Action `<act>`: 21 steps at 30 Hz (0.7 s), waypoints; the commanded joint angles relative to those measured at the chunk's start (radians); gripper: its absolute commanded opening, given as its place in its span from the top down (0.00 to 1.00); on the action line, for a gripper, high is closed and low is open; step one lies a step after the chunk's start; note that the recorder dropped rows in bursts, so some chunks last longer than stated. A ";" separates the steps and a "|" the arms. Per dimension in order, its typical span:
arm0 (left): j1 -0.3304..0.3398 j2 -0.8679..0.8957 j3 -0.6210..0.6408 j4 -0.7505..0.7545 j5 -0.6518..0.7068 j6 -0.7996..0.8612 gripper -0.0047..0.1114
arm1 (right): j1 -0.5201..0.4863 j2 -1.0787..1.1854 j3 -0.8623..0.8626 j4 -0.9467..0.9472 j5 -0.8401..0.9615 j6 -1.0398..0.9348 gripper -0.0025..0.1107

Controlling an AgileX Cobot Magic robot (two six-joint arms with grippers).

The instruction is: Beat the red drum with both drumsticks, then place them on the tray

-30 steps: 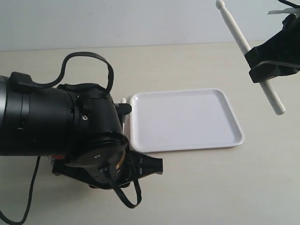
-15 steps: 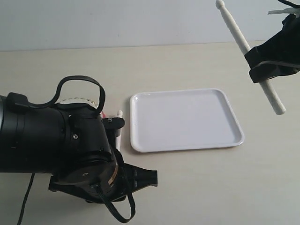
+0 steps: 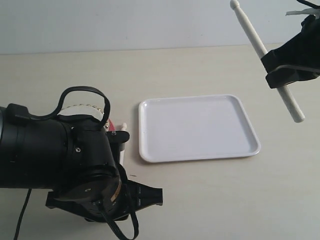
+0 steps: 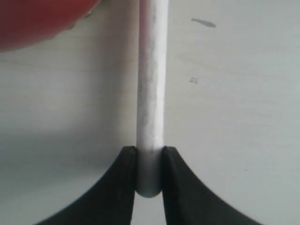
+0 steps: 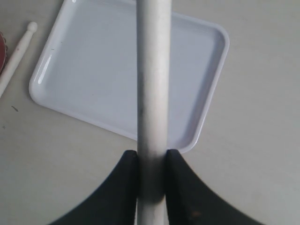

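Note:
The drumstick is held by its very butt end in my left gripper, so I should open and take the drumstick nearer its middle (image 4: pixel 151 91) before I beat the red drum.
Most of the red drum (image 4: pixel 33 18) is hidden under my left arm in the exterior view, where only part of its studded rim (image 3: pixel 82 106) shows. My left gripper (image 4: pixel 150 171) is shut on the butt end of one pale drumstick (image 4: pixel 151 84), which runs past the drum's side. That stick's tip (image 3: pixel 123 127) points to the back, alongside the white tray's (image 3: pixel 195 127) left edge. High at the right, my right gripper (image 3: pixel 286 70) is shut on the second drumstick (image 3: pixel 255 40), held tilted in the air. From the right wrist, this stick (image 5: pixel 153 70) crosses above the tray (image 5: pixel 93 70).
The beige tabletop (image 3: pixel 210 200) runs around the tray, with a pale wall behind. My bulky left arm (image 3: pixel 55 155) and its looped black cable (image 3: pixel 82 92) fill the near left. The tray holds nothing.
My left arm has drawn back toward the near left with its drumstick, uncovering part of the drum's studded rim. The stick's tip has slid away from the tray. The right arm has not moved.

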 commanded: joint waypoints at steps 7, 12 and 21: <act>-0.006 -0.004 0.002 -0.013 -0.005 0.005 0.96 | 0.002 -0.006 -0.008 -0.002 -0.006 -0.017 0.98; -0.006 -0.004 0.002 -0.036 -0.004 0.025 0.96 | 0.002 -0.006 -0.008 -0.002 -0.010 -0.025 0.98; -0.006 -0.004 0.002 -0.029 -0.011 0.025 0.60 | 0.002 -0.006 -0.008 0.000 -0.025 -0.025 0.98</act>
